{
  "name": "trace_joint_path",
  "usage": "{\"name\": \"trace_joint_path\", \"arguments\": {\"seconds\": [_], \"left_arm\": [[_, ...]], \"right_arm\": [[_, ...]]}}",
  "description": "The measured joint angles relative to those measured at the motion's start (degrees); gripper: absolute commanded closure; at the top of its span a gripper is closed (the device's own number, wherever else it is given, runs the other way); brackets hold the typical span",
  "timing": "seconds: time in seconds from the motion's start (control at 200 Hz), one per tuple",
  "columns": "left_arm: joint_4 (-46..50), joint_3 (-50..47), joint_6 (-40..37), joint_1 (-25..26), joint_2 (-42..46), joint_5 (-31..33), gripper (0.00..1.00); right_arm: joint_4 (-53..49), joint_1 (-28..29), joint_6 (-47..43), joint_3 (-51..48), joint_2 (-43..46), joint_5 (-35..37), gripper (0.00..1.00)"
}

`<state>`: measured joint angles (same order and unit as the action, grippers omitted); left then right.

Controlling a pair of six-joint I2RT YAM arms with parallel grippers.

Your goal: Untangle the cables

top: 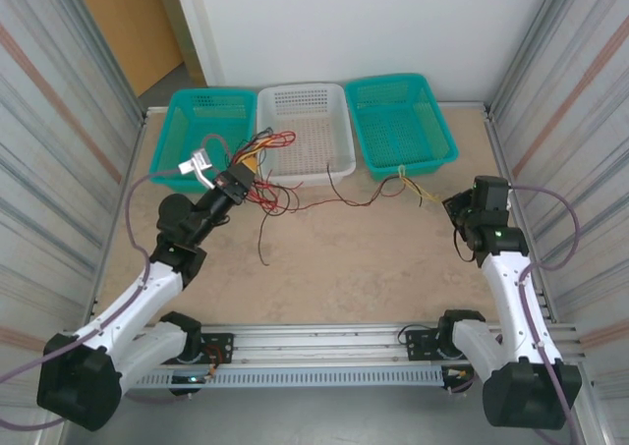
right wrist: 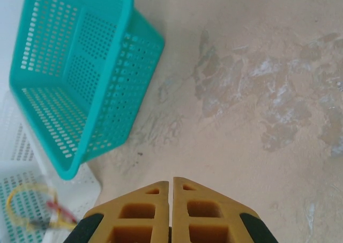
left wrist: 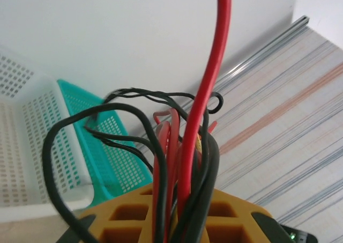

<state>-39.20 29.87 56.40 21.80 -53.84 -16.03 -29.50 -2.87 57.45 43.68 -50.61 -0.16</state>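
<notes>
Next, I drop the cable bunch, now at the basket's front edge, from my left gripper on the bare table [top: 314,249] between the white basket and the rail.
The cables [top: 267,170] are a tangle of thin red, black and yellow wires at the front edge of the white basket [top: 324,170]. My left gripper [top: 236,182] is shut on a bunch of them. In the left wrist view, red and black cables [left wrist: 201,119] rise out from between the orange fingers [left wrist: 128,211]. Loose strands trail right across the table to a yellow end [top: 418,192] near my right gripper [top: 454,209]. In the right wrist view, the right gripper [right wrist: 171,181] is shut on the yellow cable, above bare table. A blurred yellow cable loop [right wrist: 24,200] lies at lower left.
Three baskets stand in a row at the back: teal [top: 206,121], white, then teal [top: 398,121]. The right teal basket [right wrist: 80,76] is close ahead-left of the right gripper. Corrugated metal walls [top: 59,150] close in both sides, and a rail [top: 324,342] runs along the near edge.
</notes>
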Motion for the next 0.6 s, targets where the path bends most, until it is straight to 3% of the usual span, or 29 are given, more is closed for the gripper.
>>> {"name": "trace_joint_path", "arguments": {"seconds": [0.331, 0.456, 0.596], "left_arm": [[10.12, -1.97, -6.93, 0.81, -1.11, -6.93, 1.0], [18.6, -0.37, -14.62, 6.29, -2.01, -7.3, 1.0], [22.73, 2.4, -20.57, 12.39, -9.6, -6.05, 1.0]], "right_arm": [[-4.15, 2.43, -8.0, 11.96, 3.45, -9.97, 1.0], [-5.4, 8.15, -10.54, 13.81, 4.52, -13.25, 1.0], [-6.36, 14.08, -11.72, 13.97, 5.42, -13.6, 1.0]]}}
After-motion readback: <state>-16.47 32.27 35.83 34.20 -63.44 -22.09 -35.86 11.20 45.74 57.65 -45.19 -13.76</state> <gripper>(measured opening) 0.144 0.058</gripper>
